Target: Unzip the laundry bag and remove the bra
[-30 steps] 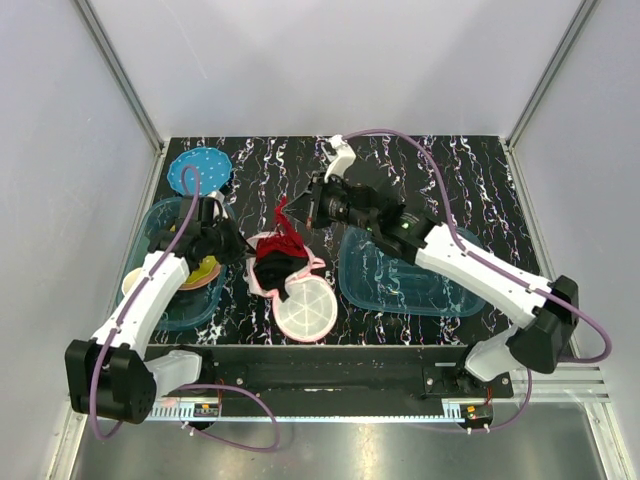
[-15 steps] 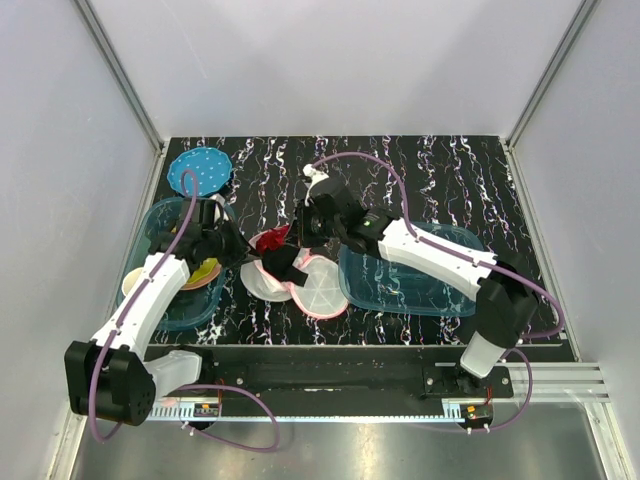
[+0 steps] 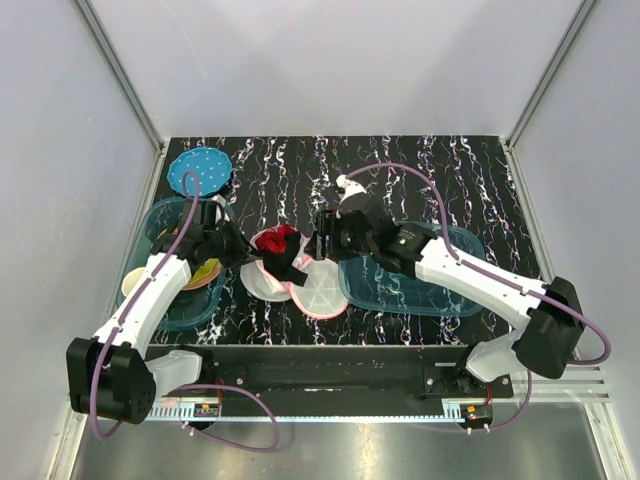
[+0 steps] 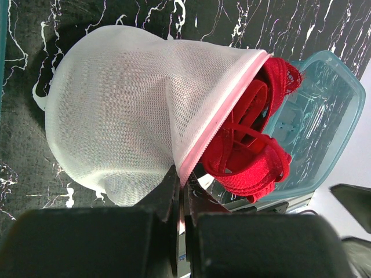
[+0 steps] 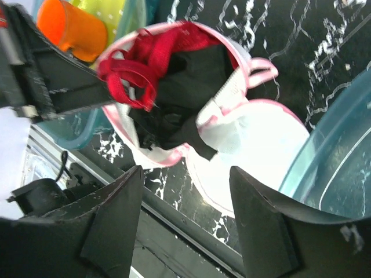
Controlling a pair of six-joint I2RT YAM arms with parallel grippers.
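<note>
I will close my right gripper on the loose end [image 3: 299, 278] [image 5: 207, 152] of the black garment, where it hangs over the pink rim of the laundry bag.
The laundry bag [image 3: 318, 293], white mesh with pink trim, lies open in two halves near the table's front. The red bra [image 3: 277, 240] and a black garment sit heaped in the left half. My left gripper [image 3: 241, 254] is shut on the bag's pink rim. In the left wrist view the gripper [image 4: 184, 184] pinches that trim below the mesh bag [image 4: 122, 110], and the bra [image 4: 250, 145] spills out. My right gripper [image 3: 319, 246] hangs open just right of the bra. In its wrist view the gripper [image 5: 184, 171] holds nothing, above the bag [image 5: 255, 147] and the bra [image 5: 145, 55].
A blue dotted disc [image 3: 199, 170] lies at the back left. A teal tub [image 3: 160, 305] on the left holds orange and yellow items [image 3: 204, 270]. A clear tub [image 3: 420, 285] sits right of the bag, under my right arm. Walls close in three sides.
My right gripper came down with the lifted bra, opened and let it go onto the open bag, then drew back to the right. The left gripper kept its hold.
</note>
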